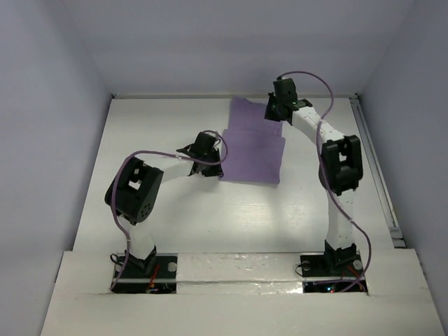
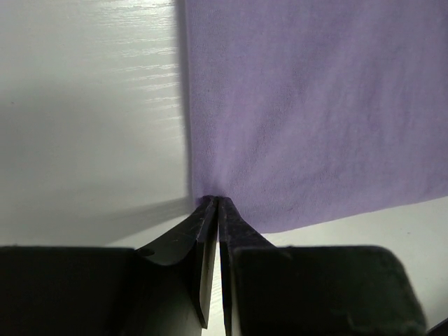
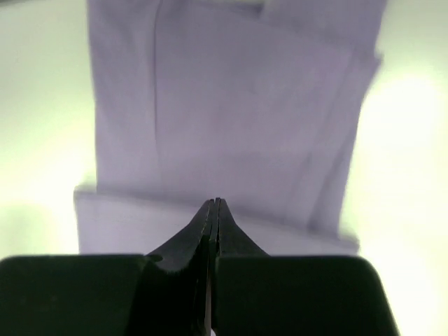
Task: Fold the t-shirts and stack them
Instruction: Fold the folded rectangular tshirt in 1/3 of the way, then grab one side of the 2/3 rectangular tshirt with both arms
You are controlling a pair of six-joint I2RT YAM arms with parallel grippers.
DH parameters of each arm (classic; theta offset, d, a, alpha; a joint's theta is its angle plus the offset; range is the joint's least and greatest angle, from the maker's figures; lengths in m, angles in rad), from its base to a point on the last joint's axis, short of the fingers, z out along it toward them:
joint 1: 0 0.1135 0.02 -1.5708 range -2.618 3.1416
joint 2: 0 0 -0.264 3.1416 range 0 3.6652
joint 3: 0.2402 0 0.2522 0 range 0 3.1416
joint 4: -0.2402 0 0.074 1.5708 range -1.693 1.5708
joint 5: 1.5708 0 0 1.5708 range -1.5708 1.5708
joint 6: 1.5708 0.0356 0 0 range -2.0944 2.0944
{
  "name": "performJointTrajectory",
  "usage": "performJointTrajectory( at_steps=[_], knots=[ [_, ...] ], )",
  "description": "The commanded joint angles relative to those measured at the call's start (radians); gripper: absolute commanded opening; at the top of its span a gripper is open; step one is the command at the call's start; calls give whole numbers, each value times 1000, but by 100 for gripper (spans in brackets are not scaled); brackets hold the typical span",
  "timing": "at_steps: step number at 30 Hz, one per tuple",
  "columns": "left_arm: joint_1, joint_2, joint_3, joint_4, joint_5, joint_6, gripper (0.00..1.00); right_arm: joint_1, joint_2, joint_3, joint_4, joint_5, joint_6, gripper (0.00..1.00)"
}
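Observation:
I can see the t-shirt's near corner opposite my left gripper is free, so I will bring my right gripper back from the t-shirt's far edge and pinch that corner point(image 1: 276, 182) before I fold the t-shirt.
The lavender t-shirt point(image 1: 253, 150) lies partly folded at the middle back of the table. My left gripper point(image 1: 210, 162) is at its near left corner. In the left wrist view the jaws point(image 2: 216, 201) are shut, pinching the corner of the cloth point(image 2: 315, 112). My right gripper point(image 1: 275, 106) is at the far right edge of the shirt. In the blurred right wrist view its jaws point(image 3: 215, 201) are shut, with the tips at the edge of a cloth band, and folded layers of the shirt point(image 3: 238, 112) spread out beyond them.
The white table point(image 1: 168, 126) is walled on the left, back and right. A rail point(image 1: 376, 168) runs along its right edge. Both arm bases sit on the raised front ledge point(image 1: 238, 269).

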State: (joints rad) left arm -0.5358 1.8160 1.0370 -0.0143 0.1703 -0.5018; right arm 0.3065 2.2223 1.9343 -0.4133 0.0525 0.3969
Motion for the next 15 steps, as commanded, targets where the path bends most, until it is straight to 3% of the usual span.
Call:
performJointTrajectory(
  at_steps=[1,5,11,15],
  knots=[
    [-4,-17,9,-119,-38,32,6,34,-168,-197,65,-107,-14,0],
    [-4,-32,47,-159,-44,37,6,46,-257,-418,83,-181,32,0],
    [-4,-118,61,-196,-61,36,15,46,-590,-829,182,-316,157,0],
    [-4,-130,51,-202,-57,32,16,46,-639,-963,180,-263,178,0]
  ],
)
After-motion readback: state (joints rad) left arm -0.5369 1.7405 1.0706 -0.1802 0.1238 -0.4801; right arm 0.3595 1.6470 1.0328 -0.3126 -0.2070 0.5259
